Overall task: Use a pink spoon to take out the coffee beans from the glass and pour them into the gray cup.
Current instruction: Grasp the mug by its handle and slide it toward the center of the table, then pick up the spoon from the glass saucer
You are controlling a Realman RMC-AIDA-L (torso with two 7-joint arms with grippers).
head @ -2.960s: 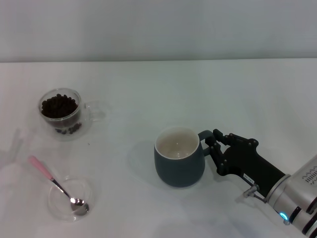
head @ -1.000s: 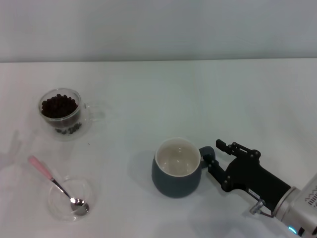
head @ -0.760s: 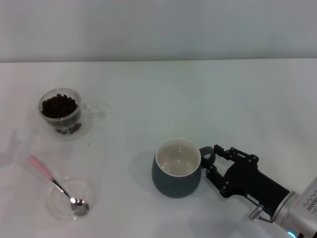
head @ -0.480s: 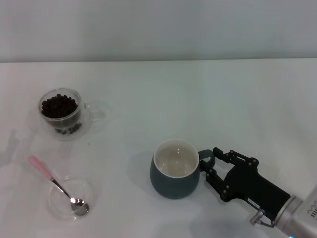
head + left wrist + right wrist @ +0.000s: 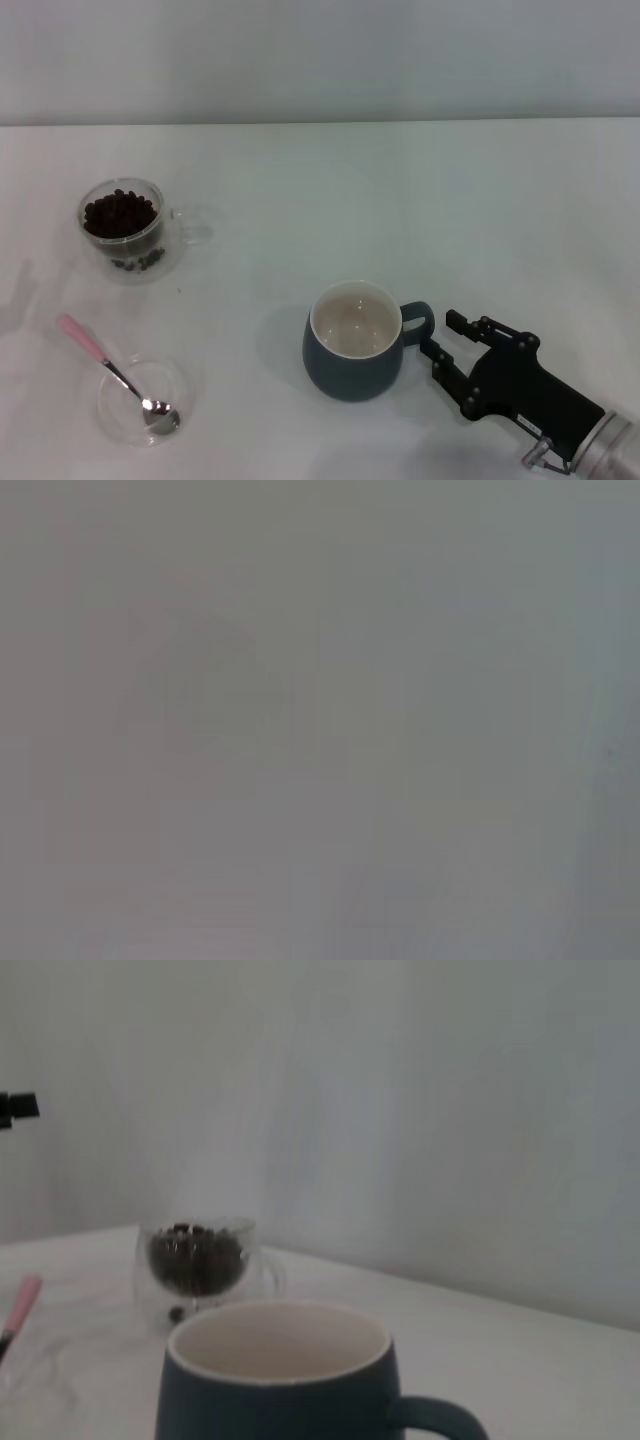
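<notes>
My left gripper should go to the pink spoon next and close on the middle of its handle's pink part point(image 5: 82, 339), away from the clear saucer.
The gray cup point(image 5: 352, 358) stands upright in the near middle of the table, its inside bare and its handle pointing right. My right gripper point(image 5: 441, 336) is open just right of the handle, not touching it. The glass point(image 5: 125, 232) with the coffee beans point(image 5: 119, 212) stands at the far left. The pink spoon point(image 5: 108, 366) lies near left, its bowl resting in a clear saucer point(image 5: 172, 385). The right wrist view shows the cup point(image 5: 275, 1385) close, with the glass point(image 5: 196, 1258) and the spoon's pink end point(image 5: 21, 1298) behind it. My left gripper is out of the head view, but its tip shows at the left edge of the right wrist view.
The white table point(image 5: 400, 200) runs back to a pale wall. A few loose beans lie under the glass's inner wall point(image 5: 138, 262). The left wrist view shows only a flat grey surface.
The right gripper pulled the gray cup a little nearer and to the left, then let go of its handle and drew back to the right.
</notes>
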